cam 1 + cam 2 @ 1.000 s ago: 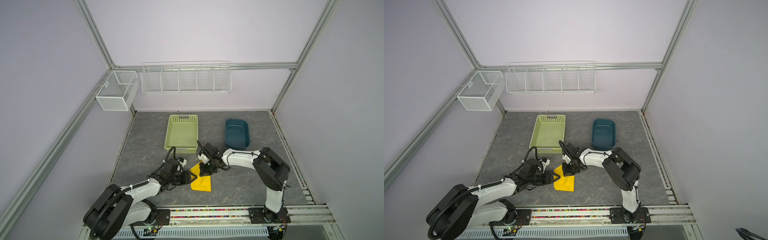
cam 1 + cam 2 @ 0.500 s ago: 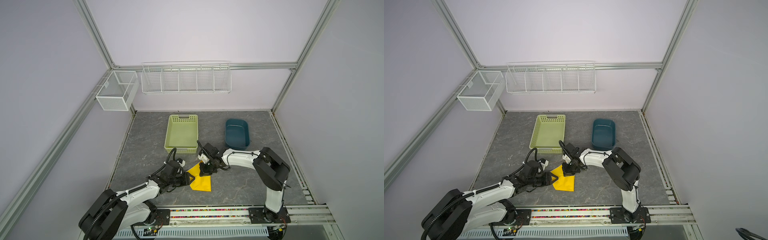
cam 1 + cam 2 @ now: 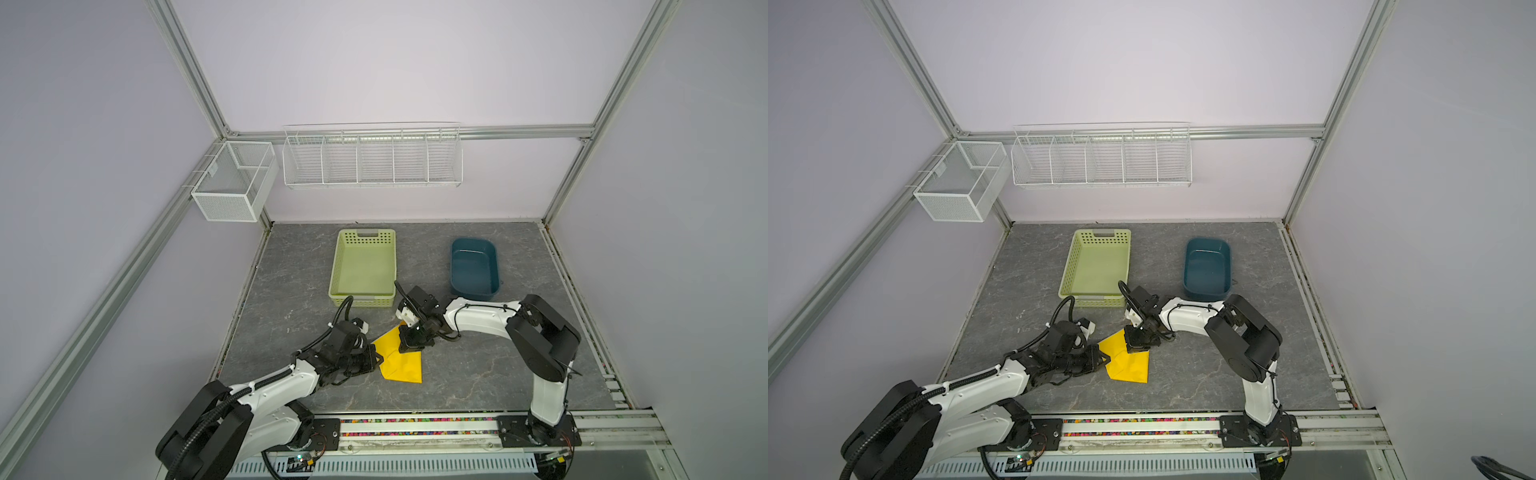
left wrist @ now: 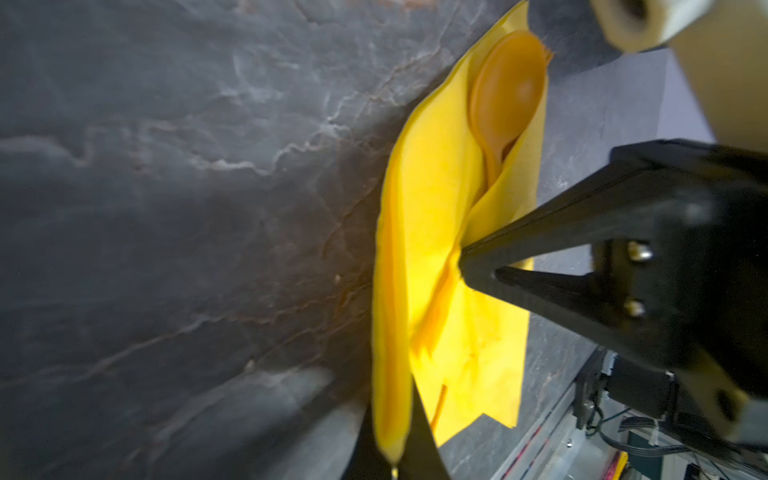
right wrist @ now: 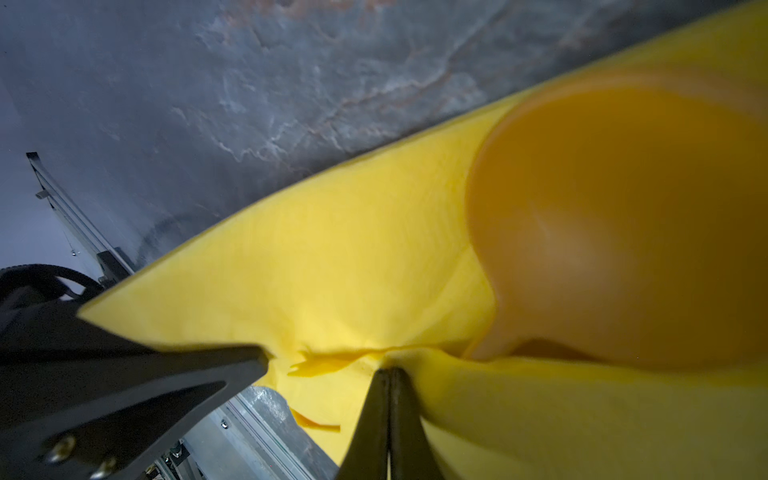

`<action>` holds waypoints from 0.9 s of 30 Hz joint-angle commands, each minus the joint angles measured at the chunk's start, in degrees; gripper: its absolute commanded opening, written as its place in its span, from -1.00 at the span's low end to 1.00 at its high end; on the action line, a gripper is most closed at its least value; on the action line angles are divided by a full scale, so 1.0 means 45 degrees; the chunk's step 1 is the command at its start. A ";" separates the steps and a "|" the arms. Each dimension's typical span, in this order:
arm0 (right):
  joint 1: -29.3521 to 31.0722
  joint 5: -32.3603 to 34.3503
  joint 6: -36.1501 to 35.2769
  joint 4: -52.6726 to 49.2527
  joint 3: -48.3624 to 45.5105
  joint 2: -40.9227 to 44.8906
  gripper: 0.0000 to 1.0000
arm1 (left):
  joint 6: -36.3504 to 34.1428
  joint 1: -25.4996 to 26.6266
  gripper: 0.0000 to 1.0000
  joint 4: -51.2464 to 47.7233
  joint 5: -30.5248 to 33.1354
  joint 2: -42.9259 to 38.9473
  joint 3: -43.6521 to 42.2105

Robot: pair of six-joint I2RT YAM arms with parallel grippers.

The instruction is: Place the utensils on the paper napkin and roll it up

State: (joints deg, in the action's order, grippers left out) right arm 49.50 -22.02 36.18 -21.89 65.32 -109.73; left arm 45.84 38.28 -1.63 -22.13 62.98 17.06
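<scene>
The left gripper holds only the napkin's outer fold, so it should open and take the napkin (image 4: pixel 438 308) beside the fold line before the right gripper leaves that fold line.
The yellow paper napkin (image 3: pixel 405 368) (image 3: pixel 1129 368) lies folded on the grey table between my two grippers. It wraps the utensils. In the left wrist view the orange spoon's bowl (image 4: pixel 507 91) pokes out of the napkin (image 4: pixel 428 249), and a slim orange handle end (image 4: pixel 438 409) peeks from under a flap; the fork's tine tips show beside the spoon's bowl. My left gripper (image 3: pixel 377 359) (image 4: pixel 392 461) is shut on the napkin's left fold. My right gripper (image 3: pixel 409 347) (image 5: pixel 388 372) is shut on a crease of the napkin (image 5: pixel 353 270) just below the spoon bowl (image 5: pixel 623 220).
A pale green basket (image 3: pixel 362 297) stands just behind the napkin, and a dark blue tub (image 3: pixel 454 266) is to its right. White wire racks (image 3: pixel 372 156) hang on the back wall. The arms' rail (image 3: pixel 415 428) runs along the table's front edge.
My left gripper's jaws have closed onto the napkin's left fold. The right gripper has stayed shut in the same place.
</scene>
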 commanded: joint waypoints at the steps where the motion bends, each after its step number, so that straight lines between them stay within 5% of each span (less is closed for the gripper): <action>1: -0.0065 0.1007 0.0263 -0.0279 -0.0667 -0.0570 -0.87 | 0.0454 0.0028 -0.93 0.0151 -0.0414 -0.0585 0.0578; 8: -0.0081 0.0997 0.0311 -0.0251 -0.0687 -0.0600 -0.87 | 0.0672 0.0028 -0.91 0.0807 -0.0999 0.0032 0.0610; 18: -0.0071 0.1007 0.0251 -0.0336 -0.0629 -0.0592 -0.87 | 0.0564 0.0159 -0.14 0.1129 -0.0845 0.0661 0.0168; 27: -0.0074 0.0953 0.0230 -0.0390 -0.0554 -0.0618 -0.87 | 0.0833 0.0681 -0.04 0.2093 -0.0833 0.1726 -0.0225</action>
State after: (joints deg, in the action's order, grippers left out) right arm 49.50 -22.33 37.06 -20.10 64.86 -109.73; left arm 48.60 40.64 4.99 -26.02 69.36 17.02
